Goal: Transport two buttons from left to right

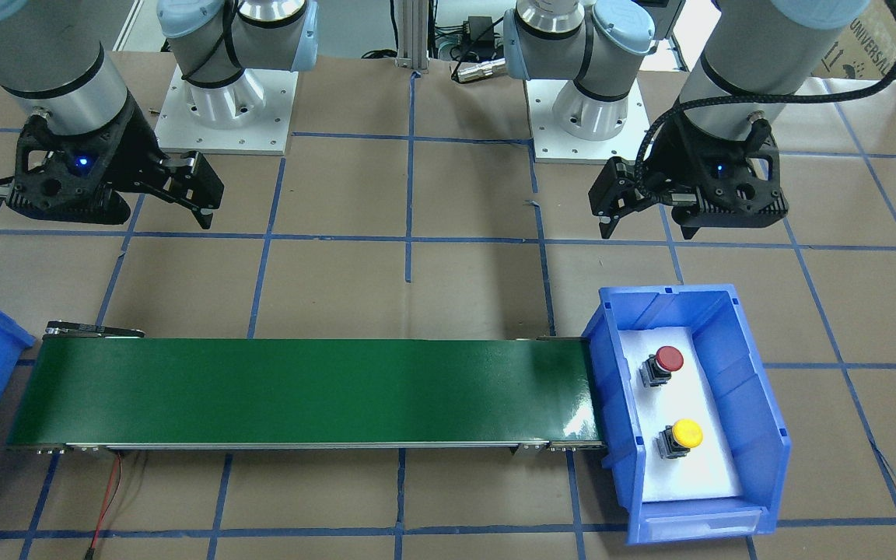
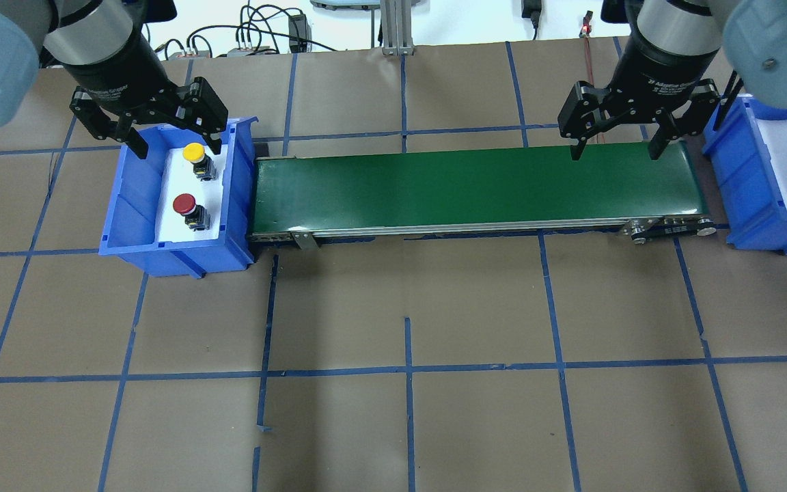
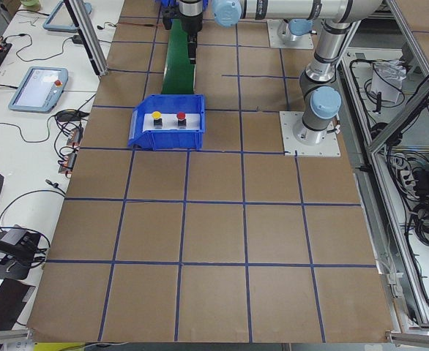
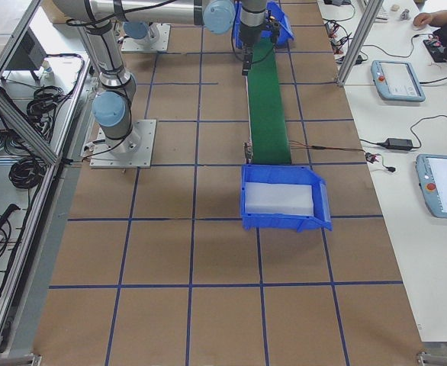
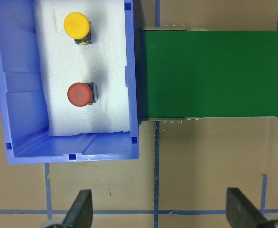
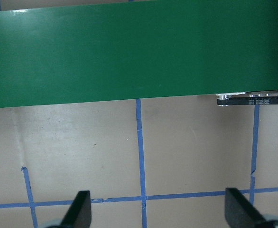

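Observation:
The red button is next for my left gripper, which should go down to it and close on its black body (image 1: 656,374) (image 5: 94,93), just below the red cap.
The red button (image 1: 664,362) and the yellow button (image 1: 681,437) stand upright on white foam in the blue bin (image 1: 759,404) at the belt's left end. They also show in the overhead view, red (image 2: 186,207) and yellow (image 2: 195,156), and in the left wrist view, red (image 5: 79,94) and yellow (image 5: 77,26). My left gripper (image 2: 176,147) is open and empty, well above the bin and touching neither button; its fingertips (image 5: 82,209) frame bare table. My right gripper (image 2: 614,152) is open and empty above the belt's right end.
A green conveyor belt (image 2: 475,188) runs between the two bins. A second blue bin (image 2: 776,171) with a white foam floor stands at the belt's right end. Brown table paper with blue tape lines lies all around. Cables trail at the table's far edge.

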Controlling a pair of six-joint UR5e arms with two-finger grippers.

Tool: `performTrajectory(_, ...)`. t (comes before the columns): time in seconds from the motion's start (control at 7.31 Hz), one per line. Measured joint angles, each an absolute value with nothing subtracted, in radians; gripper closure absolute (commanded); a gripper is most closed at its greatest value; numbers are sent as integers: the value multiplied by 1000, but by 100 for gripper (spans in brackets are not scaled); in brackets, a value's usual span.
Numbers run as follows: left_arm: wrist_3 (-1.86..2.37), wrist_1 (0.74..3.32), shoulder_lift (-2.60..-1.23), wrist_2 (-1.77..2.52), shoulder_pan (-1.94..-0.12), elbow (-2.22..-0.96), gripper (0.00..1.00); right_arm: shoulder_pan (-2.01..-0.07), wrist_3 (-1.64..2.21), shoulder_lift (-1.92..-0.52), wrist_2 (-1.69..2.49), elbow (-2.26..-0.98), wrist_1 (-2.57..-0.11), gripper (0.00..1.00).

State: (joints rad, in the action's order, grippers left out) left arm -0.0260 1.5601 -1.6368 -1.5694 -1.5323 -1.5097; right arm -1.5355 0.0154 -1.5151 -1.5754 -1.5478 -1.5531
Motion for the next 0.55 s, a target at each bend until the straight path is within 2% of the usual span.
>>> performTrajectory(0.55, -27, 1561, -1639, -1571, -1531, -1509, 0, -1535, 14, -1515, -1576, -1548, -1548, 0)
